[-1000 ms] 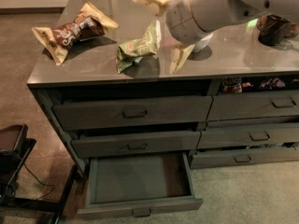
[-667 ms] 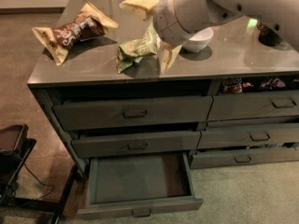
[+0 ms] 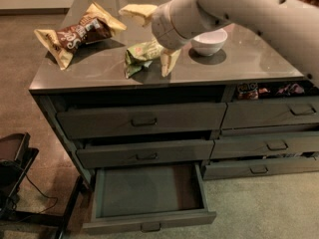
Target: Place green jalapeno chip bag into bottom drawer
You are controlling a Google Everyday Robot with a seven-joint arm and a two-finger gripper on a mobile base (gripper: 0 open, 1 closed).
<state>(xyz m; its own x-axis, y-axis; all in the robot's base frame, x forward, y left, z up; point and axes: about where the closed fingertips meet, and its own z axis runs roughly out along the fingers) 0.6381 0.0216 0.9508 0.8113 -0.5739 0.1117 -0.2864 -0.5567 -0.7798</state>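
Note:
My gripper will go to the green jalapeno chip bag. It should close on the bag by its end (image 3: 157, 50) nearest the white bowl.
The green jalapeno chip bag (image 3: 141, 54) lies crinkled on the grey countertop (image 3: 99, 71), near its front edge. My gripper (image 3: 145, 42) hangs over the bag on the big white arm, open. One cream finger (image 3: 135, 12) is behind the bag and the other (image 3: 168, 62) is at its right front, so the bag lies between them. I cannot tell whether they touch it. The bottom drawer (image 3: 149, 221) of the left stack is pulled out, and its dark floor is bare.
A larger brown-and-tan chip bag (image 3: 77, 34) lies at the counter's left edge. A white bowl (image 3: 210, 41) stands right of the gripper. The upper two left drawers (image 3: 142, 119) stand slightly ajar. Snack packets show in the top right drawer (image 3: 269, 89). A black stand (image 3: 12, 171) is on the floor at left.
My arm has swung left and slightly down, bringing the open fingers around the green bag and uncovering the white bowl. The bag has stayed put.

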